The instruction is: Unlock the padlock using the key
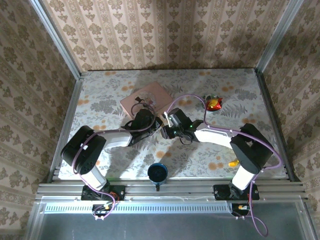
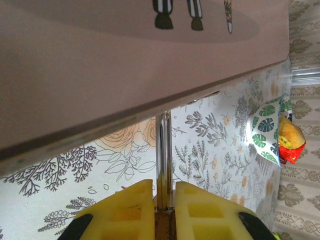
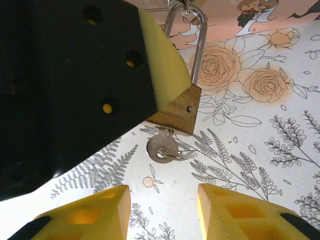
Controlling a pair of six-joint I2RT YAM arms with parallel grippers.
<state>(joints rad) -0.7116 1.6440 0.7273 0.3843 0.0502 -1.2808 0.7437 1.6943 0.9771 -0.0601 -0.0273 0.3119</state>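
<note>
The shackle is shut in the padlock's body and my right gripper's fingers are open just short of the key, so I should move in closer, pinch the key's round head (image 3: 162, 148) and turn it.
The brass padlock (image 3: 177, 112) is held on its side above the flowered table, its silver shackle (image 3: 197, 40) pointing towards the pink box. My left gripper (image 2: 164, 200) is shut on the padlock's body (image 2: 164, 225), and one of its fingers (image 3: 155, 60) presses the lock's side in the right wrist view. The silver key (image 3: 162, 147) sticks out of the lock's underside, a small ring through its round head. My right gripper (image 3: 164, 210) is open just below the key, its yellow fingertips apart and touching nothing. In the top view the two grippers (image 1: 162, 130) meet at the table's middle.
A pink box (image 1: 150, 97) lies just behind the grippers, close over the shackle in the left wrist view. A red and yellow packet (image 1: 214, 103) sits at the back right. A dark blue cup (image 1: 157, 172) stands at the near edge, and a small orange thing (image 1: 233, 162) lies near the right arm's base.
</note>
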